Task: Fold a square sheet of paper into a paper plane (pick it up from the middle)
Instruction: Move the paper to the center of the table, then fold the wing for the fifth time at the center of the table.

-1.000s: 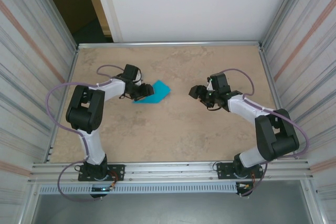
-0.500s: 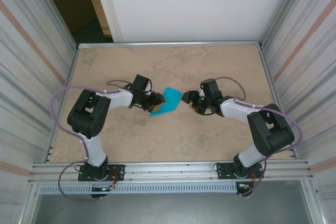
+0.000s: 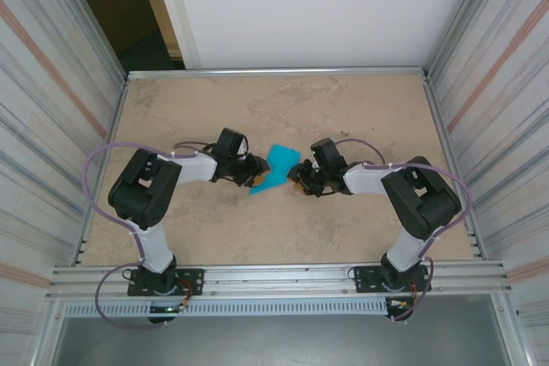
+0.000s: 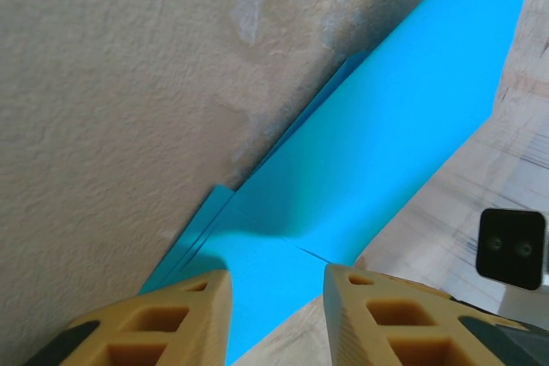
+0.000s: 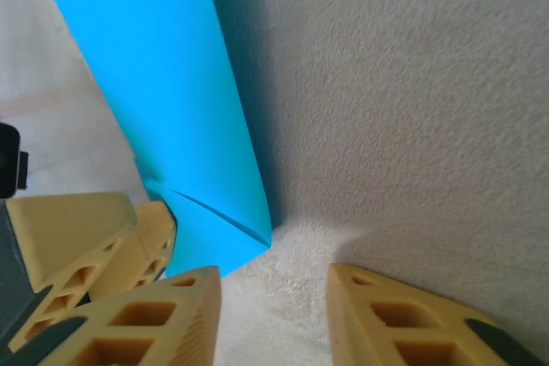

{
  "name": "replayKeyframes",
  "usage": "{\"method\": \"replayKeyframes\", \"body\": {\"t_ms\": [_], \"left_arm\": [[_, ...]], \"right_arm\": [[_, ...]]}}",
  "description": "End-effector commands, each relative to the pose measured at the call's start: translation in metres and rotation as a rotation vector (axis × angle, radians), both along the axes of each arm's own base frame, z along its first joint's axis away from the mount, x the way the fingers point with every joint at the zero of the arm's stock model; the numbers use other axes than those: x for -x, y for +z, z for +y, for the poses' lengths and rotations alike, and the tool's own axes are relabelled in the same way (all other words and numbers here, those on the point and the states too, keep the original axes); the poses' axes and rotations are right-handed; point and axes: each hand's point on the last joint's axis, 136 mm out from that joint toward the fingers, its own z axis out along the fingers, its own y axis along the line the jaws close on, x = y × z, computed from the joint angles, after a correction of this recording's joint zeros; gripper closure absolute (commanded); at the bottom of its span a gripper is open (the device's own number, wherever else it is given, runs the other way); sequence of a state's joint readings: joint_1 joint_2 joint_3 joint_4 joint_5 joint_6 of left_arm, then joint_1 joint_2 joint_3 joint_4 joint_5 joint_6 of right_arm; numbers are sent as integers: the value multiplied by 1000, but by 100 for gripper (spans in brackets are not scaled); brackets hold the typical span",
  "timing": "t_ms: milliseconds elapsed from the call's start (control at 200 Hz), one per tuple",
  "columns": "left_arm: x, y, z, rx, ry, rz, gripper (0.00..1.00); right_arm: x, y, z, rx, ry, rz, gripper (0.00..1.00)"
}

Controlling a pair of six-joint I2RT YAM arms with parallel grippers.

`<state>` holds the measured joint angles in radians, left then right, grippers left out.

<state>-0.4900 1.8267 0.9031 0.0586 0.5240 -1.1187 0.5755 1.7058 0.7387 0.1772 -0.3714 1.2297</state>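
The paper's wide end bulges open; my left gripper, at its side, should come round and pinch near the paper's pointed end (image 3: 255,191).
The square sheet of paper (image 3: 276,163) is a creased turquoise shape near the table's middle, lying between both grippers. My left gripper (image 3: 256,171) is at its left end. In the left wrist view the paper (image 4: 386,126) runs down into the gap of that gripper (image 4: 276,276), whose tan fingers stand apart on either side of it. My right gripper (image 3: 298,174) is at the paper's right edge. Its wrist view shows a folded corner of the paper (image 5: 163,83) just ahead and left of the gripper (image 5: 273,272), open over bare table. The left gripper's fingers (image 5: 94,229) show there beside the paper.
The beige table (image 3: 343,109) is fenced by corrugated metal walls (image 3: 51,109) at left and right, with a metal rail (image 3: 274,279) along the near edge. A white panel (image 3: 309,6) stands behind the far edge.
Both grippers have moved inward and now meet at the paper. The paper has shifted right and nearer with the left gripper. Both pairs of jaws have narrowed.
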Motion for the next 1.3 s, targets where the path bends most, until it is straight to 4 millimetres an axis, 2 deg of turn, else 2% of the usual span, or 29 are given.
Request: {"method": "replayKeyframes", "body": {"t_ms": [0, 346, 767, 1062, 1293], "left_arm": [[13, -15, 13, -39, 38, 80, 65], [15, -18, 13, -36, 30, 92, 66], [13, -14, 12, 17, 47, 101, 65], [6, -6, 11, 143, 81, 121, 59], [6, -8, 12, 185, 97, 138, 58]], "right_arm": [[-5, 1, 7, -17, -20, 11, 67], [-12, -5, 12, -1, -17, 11, 77], [-18, 6, 23, -20, 42, -48, 78], [-14, 2, 33, -37, 92, -54, 75], [-19, 7, 41, -72, 107, -88, 76]]}}
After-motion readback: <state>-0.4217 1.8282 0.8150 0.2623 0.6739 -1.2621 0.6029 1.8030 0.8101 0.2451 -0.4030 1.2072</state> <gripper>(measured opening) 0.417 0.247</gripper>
